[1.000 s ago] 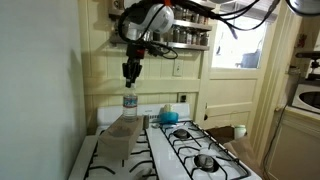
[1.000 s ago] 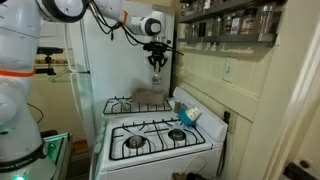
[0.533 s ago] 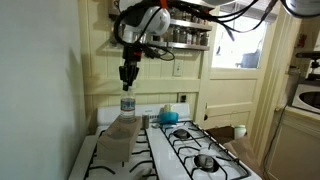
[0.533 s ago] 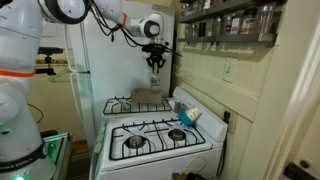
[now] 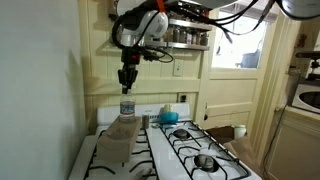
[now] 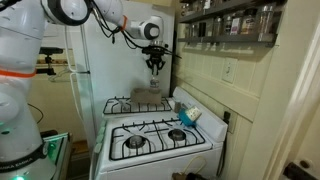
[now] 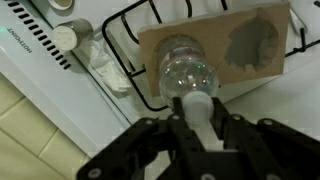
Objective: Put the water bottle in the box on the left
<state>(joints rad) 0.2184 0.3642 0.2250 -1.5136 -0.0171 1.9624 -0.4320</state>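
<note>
My gripper will release the water bottle, now upright over the box, leaving it standing in the back end of the grey-tan box (image 5: pixel 127 119) (image 7: pixel 181 48) near the wall.
My gripper (image 5: pixel 126 82) is shut on the light cap of the water bottle (image 5: pixel 127 104), a small clear bottle that hangs upright under it. Bottle and gripper also show in an exterior view, the gripper (image 6: pixel 154 70) above the bottle (image 6: pixel 154 85). In the wrist view the cap sits between my black fingers at the gripper (image 7: pixel 197 108), and the bottle (image 7: pixel 186 70) hangs over the back end of the grey-tan box (image 7: pixel 225 40). The box (image 5: pixel 119 140) lies on the left part of the stove, also seen in an exterior view (image 6: pixel 148 99).
A white gas stove (image 5: pixel 205 158) with black grates fills the counter. A blue bowl-like object (image 5: pixel 168 117) and a small speckled cream cup (image 6: pixel 190 115) stand at its back. A spice shelf (image 5: pixel 188 38) hangs on the wall. A round jar lid (image 7: pixel 65 38) sits on the stove top.
The gripper with the bottle has shifted slightly sideways and a little lower over the box. The grip on the cap is unchanged.
</note>
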